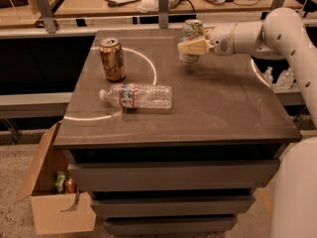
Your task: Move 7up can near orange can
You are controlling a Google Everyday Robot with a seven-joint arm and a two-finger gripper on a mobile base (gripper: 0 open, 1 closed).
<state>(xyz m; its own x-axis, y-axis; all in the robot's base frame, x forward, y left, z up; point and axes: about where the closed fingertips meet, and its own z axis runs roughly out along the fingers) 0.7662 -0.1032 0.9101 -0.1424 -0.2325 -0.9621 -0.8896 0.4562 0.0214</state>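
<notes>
My gripper is going to set the 7up can, now just above the table near its far edge, down close beside the orange can, just behind the clear plastic bottle (137, 77), and let go.
The 7up can (190, 31) is white-silver with a silver top and sits in my gripper (192, 45), just above the table near its far edge, right of centre. The gripper's pale fingers (193, 47) are shut on the can's lower half, and the white arm reaches in from the right. The orange can (112, 59) is coppery and stands upright on the table at the far left, well to the left of the held can.
A clear plastic bottle (137, 96) lies on its side in front of the orange can. The grey table (223, 108) has drawers below. An open cardboard box (57, 202) stands on the floor at the lower left. A cluttered bench runs behind.
</notes>
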